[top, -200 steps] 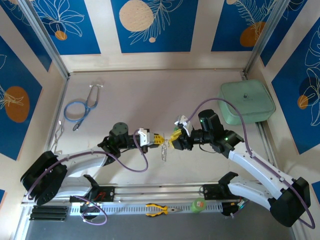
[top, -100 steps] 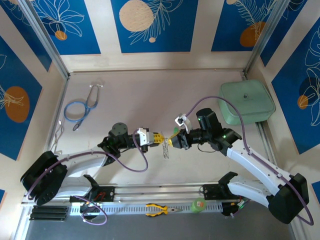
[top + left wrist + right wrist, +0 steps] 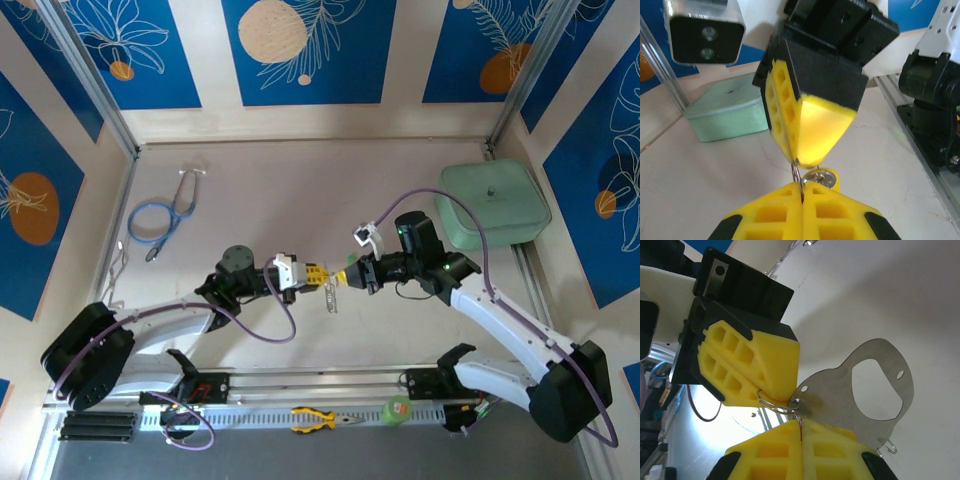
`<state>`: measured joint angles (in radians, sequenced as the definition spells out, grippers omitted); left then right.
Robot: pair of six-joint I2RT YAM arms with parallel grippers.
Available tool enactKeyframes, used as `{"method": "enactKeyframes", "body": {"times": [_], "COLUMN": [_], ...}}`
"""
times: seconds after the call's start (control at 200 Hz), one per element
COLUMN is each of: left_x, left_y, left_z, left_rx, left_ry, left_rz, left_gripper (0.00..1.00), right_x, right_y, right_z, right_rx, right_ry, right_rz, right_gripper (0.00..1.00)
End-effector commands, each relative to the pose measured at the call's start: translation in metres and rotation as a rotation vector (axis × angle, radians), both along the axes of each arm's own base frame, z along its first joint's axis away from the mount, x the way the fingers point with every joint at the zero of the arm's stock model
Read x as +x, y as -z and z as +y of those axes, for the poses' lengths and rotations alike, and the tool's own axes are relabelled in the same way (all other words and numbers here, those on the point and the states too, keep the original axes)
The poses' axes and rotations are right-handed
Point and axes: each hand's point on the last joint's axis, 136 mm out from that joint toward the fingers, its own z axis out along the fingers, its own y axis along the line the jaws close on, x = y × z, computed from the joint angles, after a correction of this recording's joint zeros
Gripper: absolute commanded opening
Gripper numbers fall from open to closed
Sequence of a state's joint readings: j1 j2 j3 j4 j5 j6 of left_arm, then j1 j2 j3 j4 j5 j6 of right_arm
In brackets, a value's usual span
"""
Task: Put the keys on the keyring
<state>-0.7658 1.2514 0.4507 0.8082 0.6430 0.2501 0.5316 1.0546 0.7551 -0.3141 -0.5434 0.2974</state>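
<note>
The linked ring is pinched in my right gripper crooked to my left gripper, so my right gripper will open, turn square and take the silver ring at my left fingertips [image 3: 774,407].
Mid-table, my left gripper [image 3: 320,274] and right gripper [image 3: 346,278] meet tip to tip above the surface. The keyring [image 3: 840,390], seen from the right wrist as a flat grey piece with a large opening and little silver rings, hangs between them. In the left wrist view my left gripper [image 3: 802,194] is shut on a silver ring [image 3: 797,172]. In its own wrist view my right gripper [image 3: 801,432] is shut on a linked ring [image 3: 774,404]. A key with a yellow head [image 3: 822,178] hangs just past the left fingertips.
A blue stethoscope [image 3: 160,215] and wire clips [image 3: 115,265] lie at the far left. A pale green box [image 3: 493,203] stands at the right. Yellow-handled pliers [image 3: 318,420] and a green tape roll [image 3: 397,409] rest on the front rail.
My right gripper went from open to shut and shifted slightly up and right at the meeting point. The left gripper stayed shut in place.
</note>
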Motion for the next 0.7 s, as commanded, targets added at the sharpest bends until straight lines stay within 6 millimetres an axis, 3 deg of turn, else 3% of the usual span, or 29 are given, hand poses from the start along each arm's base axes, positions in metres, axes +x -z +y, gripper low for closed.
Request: {"method": "enactKeyframes", "body": {"times": [0.0,0.135,0.27,0.325,0.535,0.695], "left_x": [-0.015,-0.013,-0.012,-0.012,-0.016,-0.018], "left_y": [-0.030,-0.026,-0.021,-0.021,-0.019,-0.017], "left_z": [0.000,0.001,0.001,0.000,-0.004,-0.006], "left_rx": [-0.100,-0.092,-0.086,-0.088,-0.107,-0.109], "left_ry": [0.067,0.052,0.051,0.053,0.097,0.125], "left_rz": [-0.044,-0.044,-0.030,-0.022,0.032,0.060], "left_gripper": [0.00,0.00,0.00,0.00,0.00,0.00], "right_x": [0.001,-0.002,0.004,0.005,-0.018,-0.025], "right_y": [-0.004,-0.008,-0.016,-0.020,-0.029,-0.030], "right_z": [0.007,0.008,-0.004,-0.009,-0.005,0.003], "right_rx": [0.037,0.041,0.032,0.029,0.048,0.033], "right_ry": [-0.042,-0.082,-0.048,-0.037,-0.206,-0.291], "right_rz": [0.035,0.019,-0.062,-0.144,-0.651,-0.738], "right_gripper": [0.00,0.00,0.23,0.27,0.30,0.30]}}
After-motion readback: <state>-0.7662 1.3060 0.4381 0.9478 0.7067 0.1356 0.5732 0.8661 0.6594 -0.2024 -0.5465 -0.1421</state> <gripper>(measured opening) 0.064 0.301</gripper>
